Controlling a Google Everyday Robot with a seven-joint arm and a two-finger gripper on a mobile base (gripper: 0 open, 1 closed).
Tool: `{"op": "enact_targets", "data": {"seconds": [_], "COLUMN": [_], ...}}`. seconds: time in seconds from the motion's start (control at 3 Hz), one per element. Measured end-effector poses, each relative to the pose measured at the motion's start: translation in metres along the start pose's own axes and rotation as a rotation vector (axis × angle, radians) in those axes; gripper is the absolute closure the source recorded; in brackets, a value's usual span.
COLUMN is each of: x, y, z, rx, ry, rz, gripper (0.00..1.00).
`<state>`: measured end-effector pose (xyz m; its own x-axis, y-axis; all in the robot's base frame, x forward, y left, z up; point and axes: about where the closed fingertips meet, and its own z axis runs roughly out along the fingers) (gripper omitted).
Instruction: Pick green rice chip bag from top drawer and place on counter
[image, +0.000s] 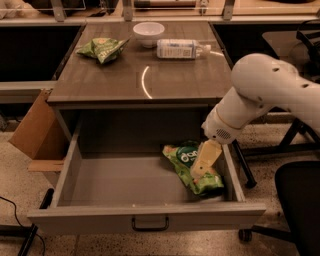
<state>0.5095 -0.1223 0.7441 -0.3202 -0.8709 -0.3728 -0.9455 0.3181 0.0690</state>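
Observation:
My gripper is to close next on the middle (192, 164) of the green rice chip bag, between the bag's two ends, inside the open top drawer.
The green rice chip bag (181, 156) lies flat on the floor of the open top drawer (145, 214), in its right half near the right wall. My gripper (202, 164), pale yellow on the end of a white arm, hangs down inside the drawer right over the middle of the bag and hides part of it. I cannot tell whether it touches the bag. The wood-grain counter (140, 80) sits directly above the drawer.
On the counter's far side are a smaller green bag (102, 48), a white bowl (148, 31) and a plastic bottle (180, 48) lying on its side. A cardboard box (35, 130) stands left of the drawer. A dark chair (297, 200) stands at the right.

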Motion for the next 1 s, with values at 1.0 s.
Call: {"op": "enact_targets", "data": {"seconds": [1.0], "x": [-0.001], "y": [-0.018], "z": [0.094], "rx": [-0.068], "ry": [-0.007], "rz": [0.006], "gripper": [0.0]}}
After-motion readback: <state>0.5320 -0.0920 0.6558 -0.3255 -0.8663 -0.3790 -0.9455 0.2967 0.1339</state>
